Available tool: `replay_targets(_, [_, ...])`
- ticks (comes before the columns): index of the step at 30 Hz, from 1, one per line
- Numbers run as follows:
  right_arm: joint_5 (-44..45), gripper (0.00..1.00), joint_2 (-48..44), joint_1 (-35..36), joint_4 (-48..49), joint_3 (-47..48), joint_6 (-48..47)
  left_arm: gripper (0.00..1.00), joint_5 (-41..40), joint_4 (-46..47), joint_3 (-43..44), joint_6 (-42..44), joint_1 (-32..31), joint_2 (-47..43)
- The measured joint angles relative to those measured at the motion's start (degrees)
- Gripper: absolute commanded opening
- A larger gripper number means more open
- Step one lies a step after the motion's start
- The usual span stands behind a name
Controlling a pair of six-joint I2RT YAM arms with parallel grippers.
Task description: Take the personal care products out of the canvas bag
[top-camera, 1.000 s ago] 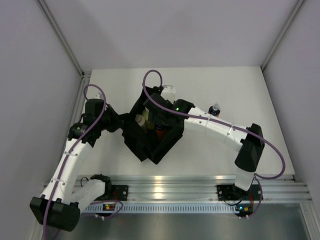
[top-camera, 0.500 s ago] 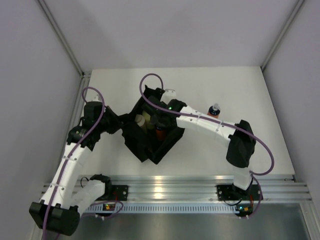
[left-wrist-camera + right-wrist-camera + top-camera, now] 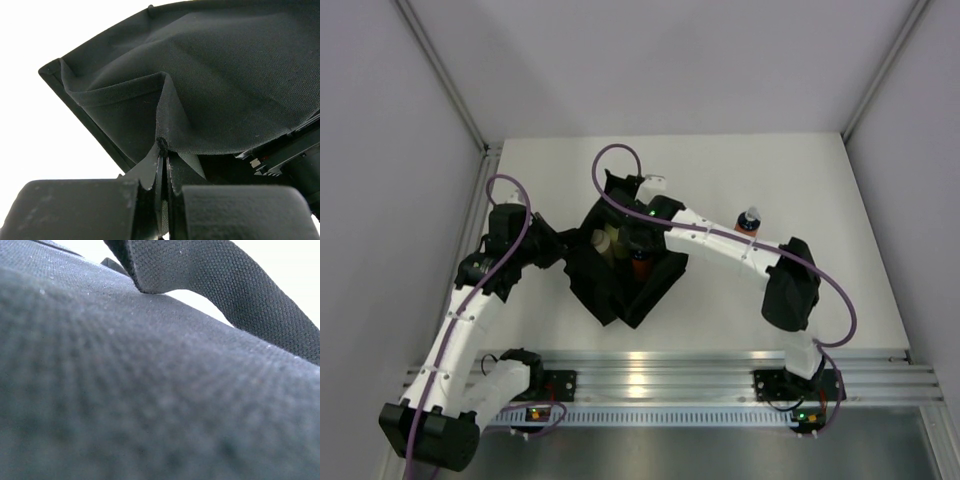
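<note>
The bag's side crowds my right gripper; I should open it, back clear of the cloth, then grab the orange bottle (image 3: 640, 256) by its top.
The black canvas bag (image 3: 620, 285) stands open in the middle of the table. My left gripper (image 3: 558, 250) is shut on the bag's left rim; the left wrist view shows the fabric (image 3: 225, 75) pinched between the jaws (image 3: 164, 150). My right gripper (image 3: 634, 236) reaches down into the bag's mouth, and its fingers are hidden. The right wrist view shows only blurred black fabric (image 3: 150, 390) and a handle strap (image 3: 225, 275). Inside the bag I see a beige bottle (image 3: 603, 240) and an orange bottle (image 3: 640, 263). Another orange bottle with a dark band (image 3: 748, 220) stands on the table to the right.
Grey walls enclose the white table (image 3: 840, 200) on the left, back and right. An aluminium rail (image 3: 650, 375) with both arm bases runs along the near edge. The right arm's forearm spans from the bag to the right base, passing close to the standing bottle.
My right arm has shifted slightly left. The left gripper still holds the bag rim in place.
</note>
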Motion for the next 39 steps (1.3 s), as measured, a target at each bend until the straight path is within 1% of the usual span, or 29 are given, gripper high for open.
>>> replay_targets(2, [0.4, 0.5, 0.1, 0.0, 0.0, 0.0, -0.1, 0.0, 0.0, 0.0, 0.0, 0.0, 0.0, 0.0])
replay_targets(6, [1.1, 0.37, 0.3, 0.0, 0.0, 0.0, -1.0, 0.0, 0.0, 0.0, 0.0, 0.0, 0.0, 0.0])
replay_targets(7, [1.3, 0.36, 0.3, 0.0, 0.0, 0.0, -1.4, 0.0, 0.0, 0.0, 0.0, 0.0, 0.0, 0.0])
replay_targets(8, [1.4, 0.3, 0.3, 0.0, 0.0, 0.0, -1.6, 0.0, 0.0, 0.0, 0.0, 0.0, 0.0, 0.0])
replay_targets(10, [1.6, 0.24, 0.3, 0.0, 0.2, 0.0, -1.9, 0.0, 0.0, 0.0, -0.1, 0.0, 0.0, 0.0])
replay_targets(13, [2.1, 0.19, 0.4, 0.0, 0.3, 0.0, -2.6, 0.0, 0.0, 0.0, -0.1, 0.0, 0.0, 0.0])
replay_targets(14, [2.2, 0.13, 0.5, 0.0, 0.3, 0.0, -2.9, 0.0, 0.0, 0.0, -0.1, 0.1, 0.0, 0.0])
replay_targets(16, [2.3, 0.12, 0.6, 0.0, 0.3, 0.1, -3.2, 0.0, 0.0, 0.0, -0.1, 0.1, 0.0, 0.0])
replay_targets(17, [2.3, 0.16, 0.7, 0.0, 0.2, 0.3, -3.6, 0.0, 0.0, 0.0, -0.1, 0.2, 0.0, 0.0])
replay_targets(18, [2.4, 0.23, 0.9, 0.0, 0.2, 0.5, -4.0, 0.0, -0.1, 0.0, -0.1, 0.2, 0.0, 0.0])
replay_targets(20, [2.3, 0.43, 1.3, 0.0, 0.2, 1.0, -4.6, 0.0, -0.2, 0.0, -0.1, 0.3, 0.0, 0.0])
replay_targets(25, [2.0, 0.47, 1.7, 0.0, -0.2, 1.1, -6.4, 0.0, -0.2, 0.0, -0.1, 0.3, 0.0, 0.0])
replay_targets(29, [1.7, 0.52, 1.7, 0.0, -0.3, 1.1, -7.6, 0.0, -0.2, 0.0, -0.1, 0.3, 0.0, 0.0])
replay_targets(34, [0.8, 0.55, 1.6, 0.0, -0.4, 1.1, -8.1, 0.0, -0.2, 0.0, -0.1, 0.3, 0.0, 0.0])
replay_targets(36, [0.3, 0.58, 1.5, 0.0, -0.4, 1.1, -8.2, 0.0, -0.2, 0.0, -0.1, 0.3, 0.0, 0.0])
replay_targets(39, [-0.3, 0.59, 1.2, 0.1, -0.5, 1.1, -8.3, 0.0, -0.2, 0.0, -0.1, 0.3, 0.0, 0.0])
